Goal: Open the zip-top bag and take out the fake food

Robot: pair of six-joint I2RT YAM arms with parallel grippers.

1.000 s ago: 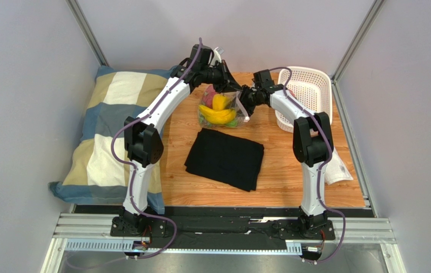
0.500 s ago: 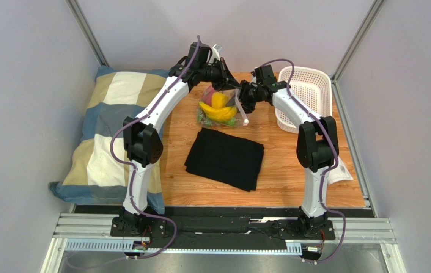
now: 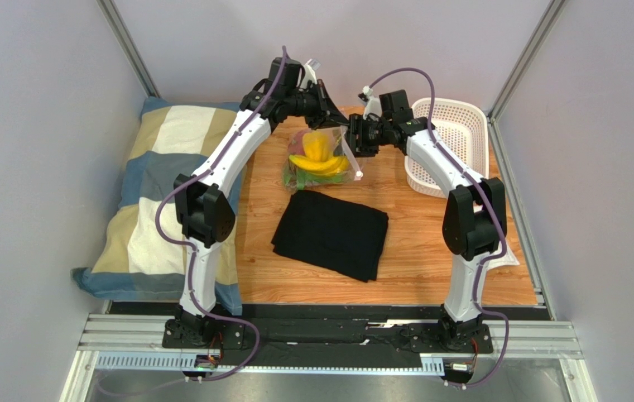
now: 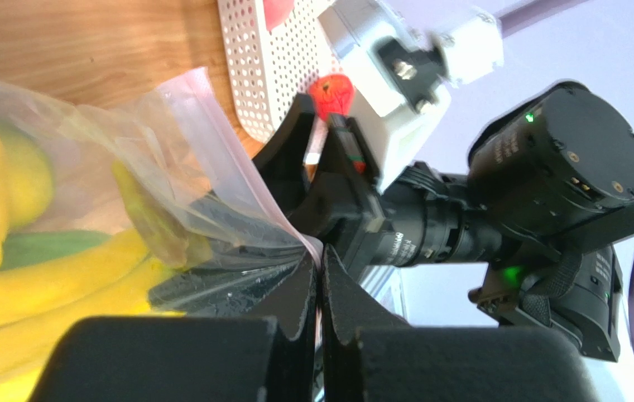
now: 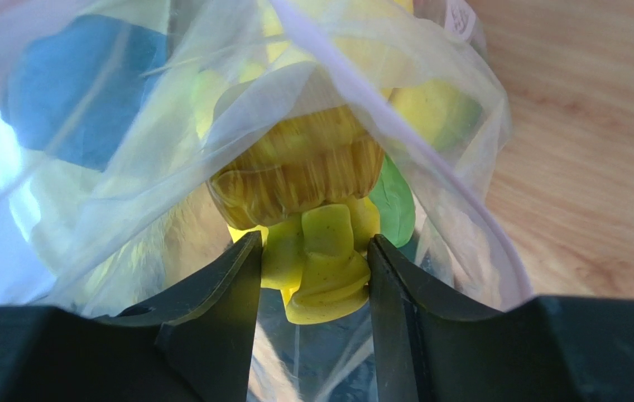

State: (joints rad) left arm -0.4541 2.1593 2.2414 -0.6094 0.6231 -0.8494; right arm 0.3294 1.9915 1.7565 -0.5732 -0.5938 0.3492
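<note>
My right gripper is going to set the banana bunch down in the middle of the white perforated basket (image 3: 448, 157).
The clear zip-top bag (image 3: 297, 171) hangs open above the wooden table, with yellow bananas (image 3: 320, 163) and green pieces inside. My left gripper (image 3: 326, 105) is shut on the bag's pinkish zip edge; the left wrist view shows the jaws (image 4: 319, 266) pinched flat on the strip, with the bag (image 4: 127, 167) and bananas (image 4: 44, 285) to their left. My right gripper (image 3: 350, 141) reaches into the bag's mouth. In the right wrist view its jaws (image 5: 314, 260) close on the yellow stem of the banana bunch (image 5: 320, 268), with bag plastic (image 5: 86, 167) all around.
A white perforated basket (image 3: 454, 138) stands at the back right, also seen in the left wrist view (image 4: 270, 59). A black folded cloth (image 3: 331, 233) lies mid-table. A checked pillow (image 3: 169, 193) lies along the left side. A white item (image 3: 496, 251) lies at the table's right edge.
Both grippers have risen and moved toward the back wall. The bag has lifted with them and shifted slightly left.
</note>
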